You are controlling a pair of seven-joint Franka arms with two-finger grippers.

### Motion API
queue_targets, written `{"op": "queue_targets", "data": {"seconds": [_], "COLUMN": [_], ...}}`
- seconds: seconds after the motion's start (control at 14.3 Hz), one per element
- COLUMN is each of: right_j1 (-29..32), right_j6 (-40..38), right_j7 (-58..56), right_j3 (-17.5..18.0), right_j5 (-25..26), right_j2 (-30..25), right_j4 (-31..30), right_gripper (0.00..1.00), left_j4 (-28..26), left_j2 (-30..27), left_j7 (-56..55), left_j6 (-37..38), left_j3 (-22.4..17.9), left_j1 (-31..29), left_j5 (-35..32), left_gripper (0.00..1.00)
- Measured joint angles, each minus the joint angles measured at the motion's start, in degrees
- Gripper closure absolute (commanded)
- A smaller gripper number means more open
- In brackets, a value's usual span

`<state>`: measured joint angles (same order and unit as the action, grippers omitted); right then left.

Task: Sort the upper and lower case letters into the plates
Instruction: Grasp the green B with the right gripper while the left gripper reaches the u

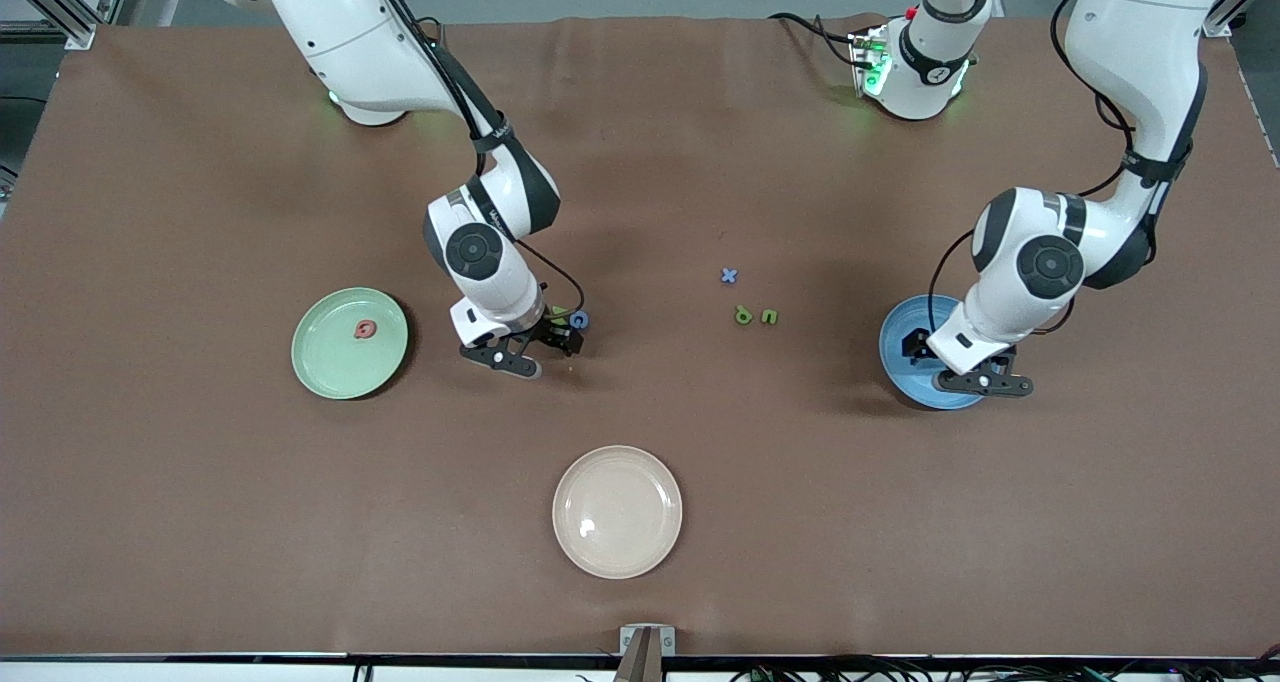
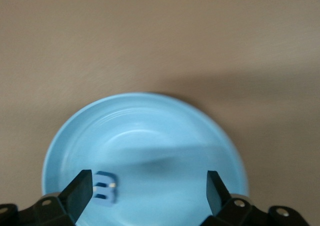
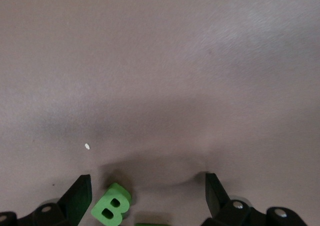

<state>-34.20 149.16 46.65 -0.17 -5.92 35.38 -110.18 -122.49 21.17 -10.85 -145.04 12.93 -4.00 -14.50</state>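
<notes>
My left gripper is to move next to the green n beside the green p and close on the sides of the green n [image 1: 769, 317].
My right gripper [image 1: 533, 350] is open and low over the table beside the light green plate [image 1: 330, 367], which holds the red Q [image 1: 366, 330]. In the right wrist view the green B [image 3: 112, 204] lies between its open fingers [image 3: 80, 193], close to one of them; the edge of another green letter [image 3: 150, 224] shows beside it. The blue O [image 1: 579, 319] and the other green letter [image 1: 560, 312] lie at that gripper. My left gripper [image 1: 972, 377] is open over the blue plate [image 1: 900, 337]. The blue m [image 2: 105, 188] lies in that plate [image 2: 145, 99]. The blue x [image 1: 729, 276], green p [image 1: 743, 314] and green n [image 1: 769, 316] lie mid-table.
A cream-white plate [image 1: 617, 511] sits nearer to the front camera, mid-table. The brown table cover [image 1: 800, 482] runs wide around all three plates.
</notes>
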Motion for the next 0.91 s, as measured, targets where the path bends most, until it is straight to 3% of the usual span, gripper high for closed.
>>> {"op": "queue_targets", "data": {"seconds": [0.21,0.42,0.7,0.91], "right_j1": [-0.92,-2.00,-3.21,-3.27], "right_j6": [0.15,0.08,-0.43,-0.70], "right_j7": [0.00,0.00,0.00,0.00], "right_j3": [0.00,-0.01,-0.20,-0.24], "right_j5": [0.12,0.25,2.58,4.22], "right_j2": [0.42,0.48,0.48,0.46], "right_j4": [0.57,0.84,0.98,1.15], "right_gripper": [0.03,0.12,0.34,0.57], "left_j4": [0.79,0.89,1.42,3.85], "left_j2": [-1.82,-0.83,2.14,4.93], "left_j7": [-2.12,-7.89,-9.73,-12.87], "left_j6": [1.21,1.80,1.58,1.29], "left_j3": [5.23,8.94,9.47,9.55], "left_j1": [0.09,1.37,4.10,7.24], "left_j5": [0.00,0.00,0.00,0.00], "left_gripper": [0.00,0.00,0.00,0.00]}}
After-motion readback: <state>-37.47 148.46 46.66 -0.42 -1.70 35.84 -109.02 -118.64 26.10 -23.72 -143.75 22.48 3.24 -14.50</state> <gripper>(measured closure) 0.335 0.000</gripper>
